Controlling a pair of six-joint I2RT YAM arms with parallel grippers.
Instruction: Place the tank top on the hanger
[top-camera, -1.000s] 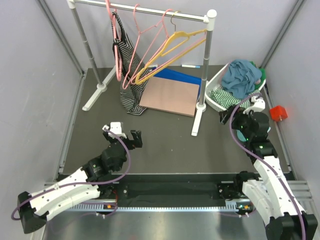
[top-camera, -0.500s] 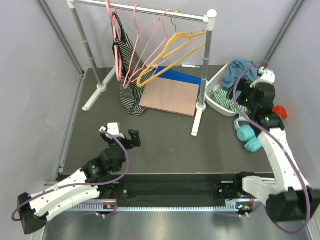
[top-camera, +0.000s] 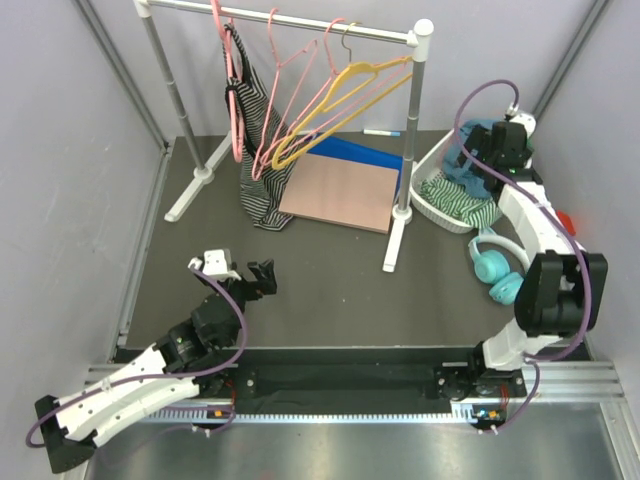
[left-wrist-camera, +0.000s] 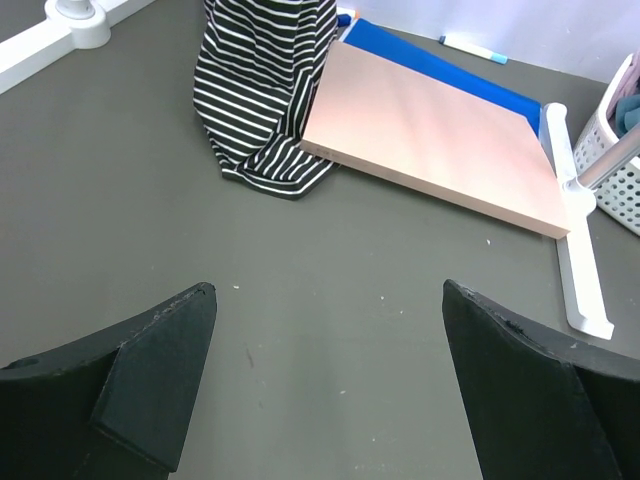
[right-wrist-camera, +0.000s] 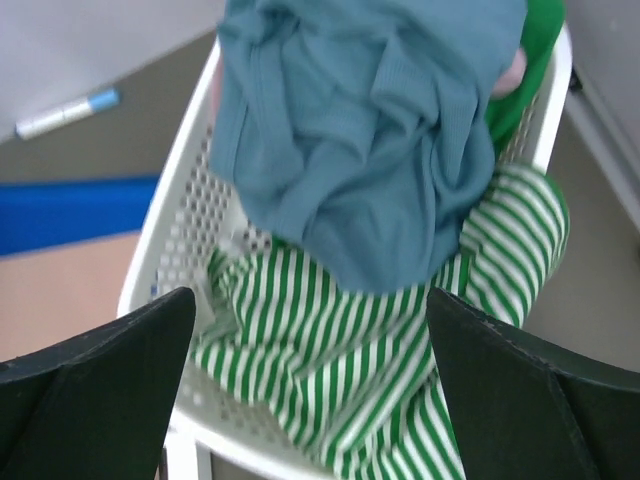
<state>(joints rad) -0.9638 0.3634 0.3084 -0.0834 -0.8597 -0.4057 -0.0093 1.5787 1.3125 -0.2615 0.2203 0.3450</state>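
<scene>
My right gripper is going to close on the middle folds (top-camera: 483, 154) (right-wrist-camera: 345, 155) of the teal-blue tank top, past the tank top's end that lies on the green-striped garment.
The teal-blue tank top (right-wrist-camera: 370, 130) lies crumpled on top of a pile in a white basket (right-wrist-camera: 180, 230); it also shows in the top view (top-camera: 458, 163). My right gripper (right-wrist-camera: 310, 300) is open and empty just above the basket, with the top ahead of its jaws and a green-striped garment (right-wrist-camera: 380, 340) between them. It shows in the top view (top-camera: 482, 170) over the basket. The yellow-orange hanger (top-camera: 340, 95) hangs on the rack rail. My left gripper (top-camera: 240, 272) is open and empty above the mat, also in its wrist view (left-wrist-camera: 330, 290).
A black-and-white striped garment (top-camera: 258, 150) and pink hangers (top-camera: 290, 90) hang on the white rack (top-camera: 405, 130). A pink board (top-camera: 340, 190) on a blue sheet lies under the rack. Teal headphones (top-camera: 495, 265) lie right of the rack foot (left-wrist-camera: 580, 250).
My right arm has swung from the near right up and back, over the headphones, to the basket with the teal top. My left gripper has drifted slightly left and nearer.
</scene>
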